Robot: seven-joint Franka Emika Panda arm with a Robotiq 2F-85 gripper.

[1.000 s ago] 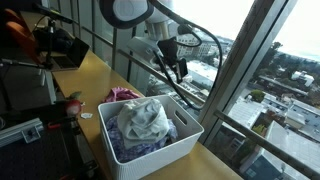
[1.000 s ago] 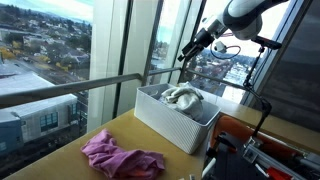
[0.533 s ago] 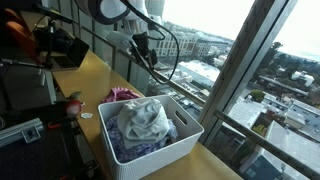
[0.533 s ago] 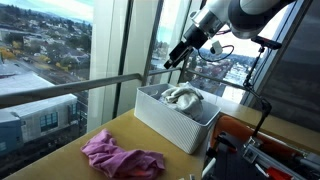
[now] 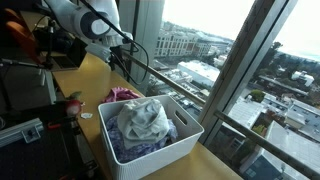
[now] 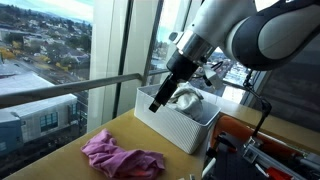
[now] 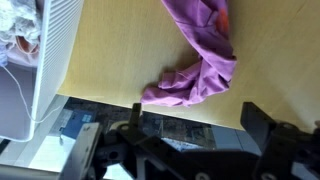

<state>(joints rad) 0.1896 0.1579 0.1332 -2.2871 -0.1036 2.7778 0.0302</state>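
Note:
The purple-pink cloth has a bent middle (image 5: 121,91) (image 7: 215,66) beyond the end of the white basket. My gripper goes there next and closes on it.
A crumpled purple-pink cloth (image 7: 200,58) lies on the wooden table (image 7: 120,50), seen also in both exterior views (image 6: 122,157) (image 5: 122,94). Next to it stands a white slotted basket (image 6: 178,128) (image 5: 160,152) (image 7: 55,50) with pale grey and white clothes (image 5: 143,120) piled inside. My gripper (image 7: 198,125) hangs open and empty above the table's window edge, between the basket and the cloth. It touches neither. In the exterior views the gripper (image 6: 158,103) (image 5: 125,64) points downward, just past the basket's end wall.
A tall window with a metal rail (image 6: 70,88) runs along the table's far edge. Black stands and camera gear (image 5: 55,45) sit at the back of the table, and more equipment (image 6: 250,150) stands beside the basket. A small red object (image 5: 72,102) lies near the cloth.
The arm has swung away from above the basket's far side and come down toward the purple cloth's end. The jaws stayed open. Cloth and basket have not moved.

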